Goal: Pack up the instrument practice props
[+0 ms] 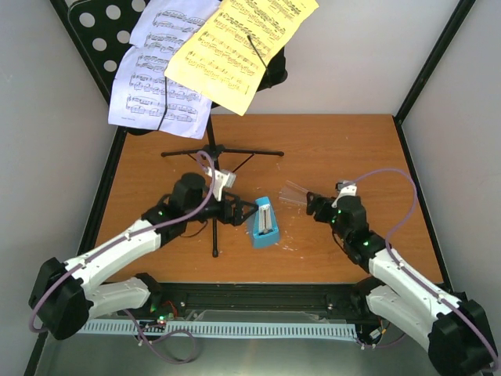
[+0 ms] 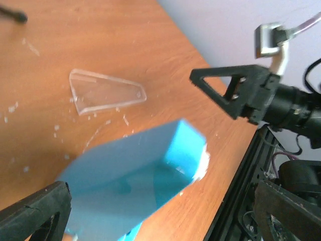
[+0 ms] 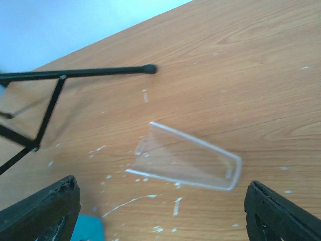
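The robot's right gripper will next move to the clear plastic cover's far long edge point(image 1: 304, 190) point(image 3: 213, 147), toward its narrow end, and close there.
The blue wedge metronome point(image 1: 264, 223) stands on the table, and in the left wrist view the metronome point(image 2: 135, 186) fills the space between my fingers, blurred. My left gripper point(image 1: 246, 213) is open wide at its left side. The clear plastic cover point(image 1: 293, 194) lies flat on the wood just right of it. My right gripper point(image 3: 160, 201) is open, with the cover point(image 3: 188, 160) lying free ahead of its fingers. The black music stand point(image 1: 213, 153) has its tripod legs on the table's far half. Its round-holed desk point(image 1: 102, 31) carries white pages point(image 1: 156, 78) and yellow pages point(image 1: 243, 43).
White flecks and scratches mark the wood around the cover point(image 2: 105, 93). One tripod leg point(image 3: 75, 73) reaches toward the right gripper's side. Black frame posts rise at the table's corners, and a rail point(image 1: 258, 294) runs along the near edge.
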Controlling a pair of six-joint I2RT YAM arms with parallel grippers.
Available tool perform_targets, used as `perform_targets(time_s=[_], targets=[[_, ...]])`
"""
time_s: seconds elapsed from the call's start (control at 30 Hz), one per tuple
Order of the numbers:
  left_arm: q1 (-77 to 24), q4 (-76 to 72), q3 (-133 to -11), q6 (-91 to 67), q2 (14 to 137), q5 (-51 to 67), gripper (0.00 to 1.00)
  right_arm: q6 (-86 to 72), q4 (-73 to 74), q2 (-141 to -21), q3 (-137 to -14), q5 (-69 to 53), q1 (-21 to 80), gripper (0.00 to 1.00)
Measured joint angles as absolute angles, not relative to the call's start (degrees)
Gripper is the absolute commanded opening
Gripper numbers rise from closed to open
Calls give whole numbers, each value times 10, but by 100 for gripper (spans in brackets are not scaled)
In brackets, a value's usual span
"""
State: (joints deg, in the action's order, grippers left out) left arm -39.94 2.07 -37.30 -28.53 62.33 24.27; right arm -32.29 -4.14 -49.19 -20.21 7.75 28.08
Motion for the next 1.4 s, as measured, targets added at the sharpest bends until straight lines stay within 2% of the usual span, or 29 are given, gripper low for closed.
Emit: perform_targets(time_s=[0.17,0.4,0.63,0.83,0.97,1.17,1.4], targets=[[-382,113,-488,-223,638,266,100,-295,10,-518,-238,29,187,86],[-369,179,-536,-127,644,273,100,-246,45,-681,-321,-60,108,80],[-369,167,-520,-51,623,225,99,-173,76,-806,-417,-87,105,67],[-369,162,-493,-31,602,202,99,-103,107,-910,-493,-122,105,65],[-369,159,-492,-26,601,194,99,-65,130,-947,-520,-129,105,65],[-369,159,-492,-24,604,191,100,-35,145,-983,-539,-125,105,55],[-369,159,-492,-24,608,189,100,-21,150,-1003,-544,-125,107,50]])
